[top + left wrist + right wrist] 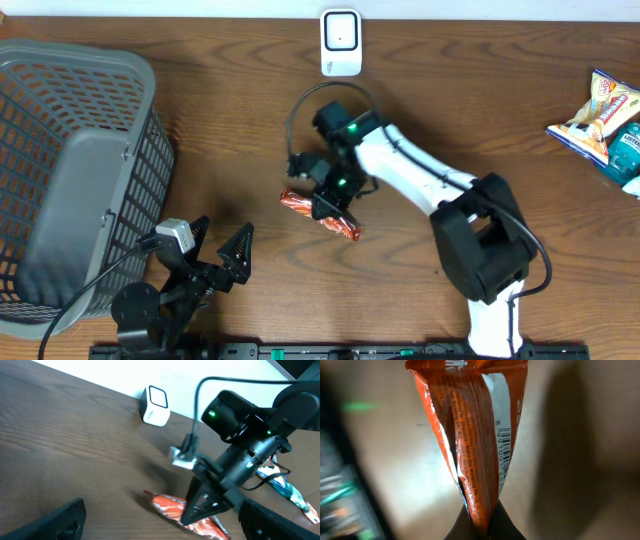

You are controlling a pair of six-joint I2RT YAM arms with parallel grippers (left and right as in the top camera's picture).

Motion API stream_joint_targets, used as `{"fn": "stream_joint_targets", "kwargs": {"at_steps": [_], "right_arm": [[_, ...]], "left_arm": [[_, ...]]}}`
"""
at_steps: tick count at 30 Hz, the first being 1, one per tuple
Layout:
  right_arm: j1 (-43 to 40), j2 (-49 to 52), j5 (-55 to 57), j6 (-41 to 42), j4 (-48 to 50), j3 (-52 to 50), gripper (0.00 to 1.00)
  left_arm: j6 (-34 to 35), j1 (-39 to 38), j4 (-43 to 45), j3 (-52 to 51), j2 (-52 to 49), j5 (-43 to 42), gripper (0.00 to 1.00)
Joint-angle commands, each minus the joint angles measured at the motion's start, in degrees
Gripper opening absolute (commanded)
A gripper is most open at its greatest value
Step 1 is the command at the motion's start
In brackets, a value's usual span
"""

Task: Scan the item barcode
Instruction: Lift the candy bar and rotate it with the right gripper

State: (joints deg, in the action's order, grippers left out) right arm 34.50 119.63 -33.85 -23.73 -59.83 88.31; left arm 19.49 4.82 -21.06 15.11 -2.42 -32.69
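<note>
The packet's barcode faces my right gripper's wrist, so my right gripper should lay the orange snack packet barcode down and retake the packet's middle (321, 216) before scanning.
An orange snack packet (297, 204) lies low over the wooden table near its centre, and my right gripper (333, 207) is shut on its seam. In the right wrist view the packet (470, 435) hangs pinched between the dark fingertips (505, 527), with a barcode (506, 450) showing on its white strip. The white scanner (341, 42) stands at the table's far edge, well apart from the packet. My left gripper (216, 244) rests open and holds nothing at the near left. Its wrist view shows the packet (167, 504), the scanner (155, 405) and the right gripper (202, 507).
A grey plastic basket (100, 55) fills the left side of the table. Other snack bags (600, 115) lie at the far right edge. A black cable (295, 115) loops above the right wrist.
</note>
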Motion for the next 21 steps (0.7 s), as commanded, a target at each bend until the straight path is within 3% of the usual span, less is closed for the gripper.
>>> {"fn": "stream_joint_targets", "kwargs": {"at_steps": [1, 17, 21], "right_arm": [[-3.2, 1.7, -15.2, -6.0, -1.0, -1.6, 0.01], [-4.0, 10.5, -10.5, -5.4, 1.5, -3.8, 0.01], [-4.2, 10.9, 0.6, 1.6, 4.1, -3.8, 0.08]], "left_arm": [[-0.1, 0.2, 0.1, 0.0, 0.3, -0.3, 0.98], [-0.1, 0.2, 0.1, 0.0, 0.3, -0.3, 0.98], [-0.1, 0.2, 0.1, 0.0, 0.3, -0.3, 0.98]]}}
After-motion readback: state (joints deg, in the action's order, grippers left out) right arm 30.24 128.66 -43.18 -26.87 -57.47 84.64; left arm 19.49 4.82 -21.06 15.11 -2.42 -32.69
